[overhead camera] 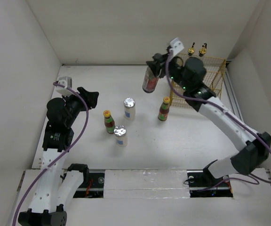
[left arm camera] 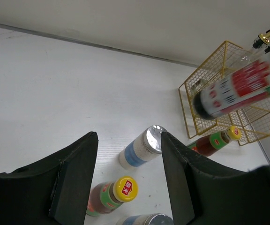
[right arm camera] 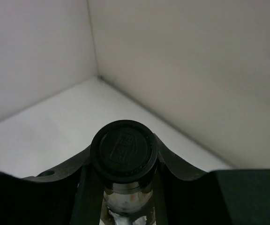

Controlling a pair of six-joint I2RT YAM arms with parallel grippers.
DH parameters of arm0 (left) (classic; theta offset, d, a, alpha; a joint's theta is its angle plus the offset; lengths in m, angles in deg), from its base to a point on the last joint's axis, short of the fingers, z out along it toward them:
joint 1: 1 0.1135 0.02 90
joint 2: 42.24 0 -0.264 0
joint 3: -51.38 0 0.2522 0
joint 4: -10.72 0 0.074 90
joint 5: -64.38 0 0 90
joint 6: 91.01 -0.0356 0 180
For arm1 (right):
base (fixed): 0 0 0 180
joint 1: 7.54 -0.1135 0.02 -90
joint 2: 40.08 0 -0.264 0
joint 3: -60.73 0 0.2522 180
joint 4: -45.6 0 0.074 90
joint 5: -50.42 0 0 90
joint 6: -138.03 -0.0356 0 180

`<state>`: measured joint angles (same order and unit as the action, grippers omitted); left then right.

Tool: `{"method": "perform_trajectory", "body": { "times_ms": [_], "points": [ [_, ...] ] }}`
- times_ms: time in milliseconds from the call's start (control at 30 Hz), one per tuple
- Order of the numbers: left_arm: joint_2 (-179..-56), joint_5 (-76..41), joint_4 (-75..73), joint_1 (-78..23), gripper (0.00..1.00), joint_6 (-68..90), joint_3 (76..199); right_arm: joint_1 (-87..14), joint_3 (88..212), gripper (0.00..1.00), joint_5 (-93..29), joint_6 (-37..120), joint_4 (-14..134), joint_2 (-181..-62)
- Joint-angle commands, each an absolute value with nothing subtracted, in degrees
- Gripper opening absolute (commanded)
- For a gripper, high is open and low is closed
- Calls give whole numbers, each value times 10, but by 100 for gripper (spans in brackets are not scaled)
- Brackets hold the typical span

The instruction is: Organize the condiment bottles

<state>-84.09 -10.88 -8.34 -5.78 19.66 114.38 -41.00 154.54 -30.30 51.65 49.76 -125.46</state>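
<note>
I need to use my right gripper to set the dark black-capped bottle, held in the air beside the basket, free in the yellow wire basket point(overhead camera: 203, 83), next to the clear bottles with gold spouts.
My right gripper point(overhead camera: 156, 64) is shut on the neck of the dark black-capped bottle point(overhead camera: 150, 80) and holds it in the air, left of the yellow wire basket point(overhead camera: 211, 70). The cap point(right arm camera: 123, 150) fills the right wrist view between the fingers. Two clear gold-spouted bottles point(overhead camera: 191, 48) point(overhead camera: 203, 48) stand in the basket. Two red yellow-capped bottles point(overhead camera: 108, 121) point(overhead camera: 164, 108) and two silver-lidded white jars point(overhead camera: 129, 108) point(overhead camera: 120, 135) stand on the table. My left gripper point(overhead camera: 91, 96) is open and empty, left of them. In the left wrist view a jar point(left arm camera: 142, 147) and a red bottle point(left arm camera: 111, 194) show between its fingers.
The basket point(left arm camera: 219, 108) stands at the back right near the walls' corner. White walls close in the table on the left, back and right. One red bottle point(left arm camera: 214, 140) stands right at the basket's front left corner.
</note>
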Motion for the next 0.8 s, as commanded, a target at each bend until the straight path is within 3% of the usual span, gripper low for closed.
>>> {"method": "perform_trajectory", "body": {
  "times_ms": [0, 200, 433, 767],
  "points": [
    [-831, -110, -51, -56, 52, 190, 1144, -367, 1594, 0, -346, 519, 420, -1176],
    [-837, -100, -51, -56, 54, 190, 1144, -245, 1634, 0, -352, 519, 493, -1143],
    [-832, -105, -51, -56, 58, 190, 1144, -104, 1718, 0, -366, 508, 543, -1195],
    [-837, -105, -51, -56, 59, 190, 1144, -28, 1813, 0, -403, 529, 541, -1283]
  ]
}}
